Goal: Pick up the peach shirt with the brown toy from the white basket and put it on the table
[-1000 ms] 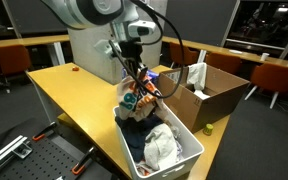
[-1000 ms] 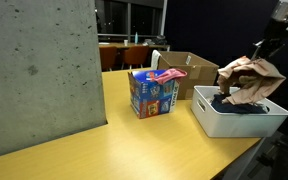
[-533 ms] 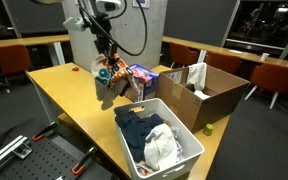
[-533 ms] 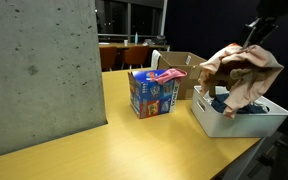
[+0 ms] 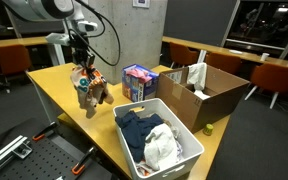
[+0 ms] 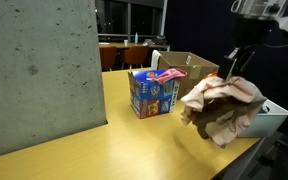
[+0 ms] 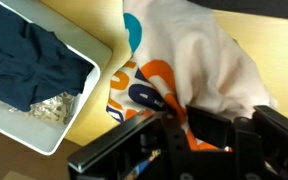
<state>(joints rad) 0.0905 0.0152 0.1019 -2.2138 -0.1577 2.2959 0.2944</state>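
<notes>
The peach shirt will be released on the open yellow table [image 5: 98,102] between the white basket and concrete pillar. The shirt now hangs above the yellow table.
The peach shirt [image 5: 88,88] with an orange and blue print hangs from my gripper [image 5: 82,66] above the yellow table [image 5: 59,95], left of the white basket [image 5: 189,148]. In an exterior view the shirt [image 6: 222,105] dangles in front of the basket [image 6: 277,116]. In the wrist view my gripper [image 7: 180,112] is shut on the shirt [image 7: 194,55], with the basket [image 7: 79,105] at the left. No brown toy can be made out separately.
A dark blue garment [image 5: 142,126] and a white cloth [image 5: 162,146] lie in the basket. A colourful box [image 5: 138,81] and an open cardboard box [image 5: 206,92] stand on the table. A grey concrete pillar [image 6: 39,70] is near.
My gripper has carried the shirt sideways over the table, away from the basket. The shirt now hangs lower above the tabletop.
</notes>
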